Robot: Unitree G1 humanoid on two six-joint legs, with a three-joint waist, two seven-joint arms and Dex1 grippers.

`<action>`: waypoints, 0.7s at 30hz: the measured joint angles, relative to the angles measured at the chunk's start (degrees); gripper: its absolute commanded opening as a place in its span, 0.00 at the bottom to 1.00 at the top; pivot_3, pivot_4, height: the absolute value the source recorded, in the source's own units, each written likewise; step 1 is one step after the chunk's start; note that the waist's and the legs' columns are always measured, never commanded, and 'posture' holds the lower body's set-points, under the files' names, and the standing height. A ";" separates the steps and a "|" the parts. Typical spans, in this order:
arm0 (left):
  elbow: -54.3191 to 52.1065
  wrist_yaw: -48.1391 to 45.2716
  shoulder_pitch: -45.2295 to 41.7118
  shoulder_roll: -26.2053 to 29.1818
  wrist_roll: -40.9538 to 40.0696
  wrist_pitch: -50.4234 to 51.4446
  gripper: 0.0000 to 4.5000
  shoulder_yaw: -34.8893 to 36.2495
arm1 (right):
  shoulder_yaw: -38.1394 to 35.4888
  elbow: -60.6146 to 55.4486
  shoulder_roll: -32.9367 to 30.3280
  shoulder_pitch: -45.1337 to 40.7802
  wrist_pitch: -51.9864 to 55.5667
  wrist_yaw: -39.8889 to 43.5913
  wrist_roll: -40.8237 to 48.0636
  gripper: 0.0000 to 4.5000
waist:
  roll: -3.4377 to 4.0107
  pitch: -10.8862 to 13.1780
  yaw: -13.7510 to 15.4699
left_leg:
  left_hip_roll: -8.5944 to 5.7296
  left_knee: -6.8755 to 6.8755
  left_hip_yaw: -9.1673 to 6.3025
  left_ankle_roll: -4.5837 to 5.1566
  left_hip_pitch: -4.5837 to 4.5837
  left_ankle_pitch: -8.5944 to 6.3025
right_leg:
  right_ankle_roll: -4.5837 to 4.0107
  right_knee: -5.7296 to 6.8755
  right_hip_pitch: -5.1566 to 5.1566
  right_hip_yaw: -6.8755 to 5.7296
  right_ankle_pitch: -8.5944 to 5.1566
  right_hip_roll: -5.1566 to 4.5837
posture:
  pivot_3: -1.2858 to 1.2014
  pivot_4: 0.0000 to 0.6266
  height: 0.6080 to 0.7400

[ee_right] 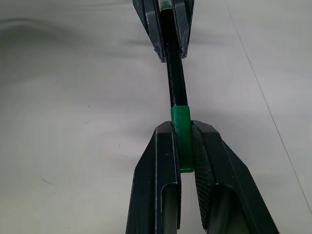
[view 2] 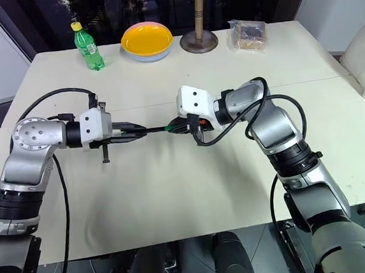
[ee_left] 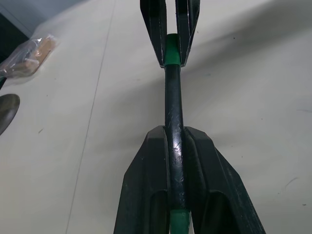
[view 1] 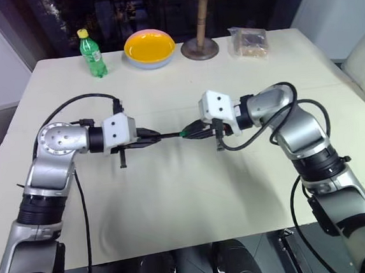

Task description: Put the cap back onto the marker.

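The marker, now level above the table's middle, will be let go by my left gripper on the bare beige table just to the right of its white wrist [view 1: 129, 166].
Above the middle of the table, the thin black marker [view 1: 169, 135] hangs level between my two grippers. My left gripper [view 1: 150, 137] is shut on its barrel [ee_left: 173, 112], and a green section shows at the marker's rear end between the fingers. My right gripper [view 1: 191, 131] faces it and is shut on the small green cap [ee_right: 179, 122]. The cap [ee_left: 171, 48] sits in line with the marker and against its front end, with no gap showing between cap and barrel. How deep the tip sits inside the cap is hidden.
Along the far edge of the beige table [view 1: 175, 201] stand a green bottle with a yellow lid [view 1: 91, 54], a yellow bowl [view 1: 150, 48], a wooden stand [view 1: 200, 42] and a clear bag of snacks [view 1: 248, 42]. Black cables loop from both wrists.
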 measured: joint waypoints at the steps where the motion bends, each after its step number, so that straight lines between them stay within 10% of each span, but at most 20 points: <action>1: -0.12 0.18 0.10 -0.05 -0.06 0.02 0.00 0.07 | 0.00 0.00 -0.08 0.00 -0.40 -0.01 -0.03 0.22 | 0.00 0.00 0.00 | 0.00 0.00 0.00 0.00 0.00 0.00 | 0.00 0.00 0.00 0.00 0.00 0.00 | 0.52 0.24 1.00; 8: -6.22 3.31 3.83 -0.09 -1.54 1.73 0.00 -0.21 | 2.80 -1.44 1.88 0.09 -3.36 1.69 1.81 0.97 | -0.01 0.00 -0.15 | 0.06 0.01 -0.02 0.00 0.00 0.00 | 0.00 0.01 -0.01 0.01 0.00 0.04 | 0.52 0.24 1.00; 21: -18.19 15.80 16.23 3.28 -3.95 16.55 0.00 4.98 | -0.39 -2.98 -2.05 2.15 -2.49 -3.14 3.05 0.98 | -0.01 0.00 -0.03 | 0.06 0.00 -0.04 0.02 0.00 -0.01 | 0.00 0.01 0.00 0.02 0.00 0.01 | 0.52 0.24 1.00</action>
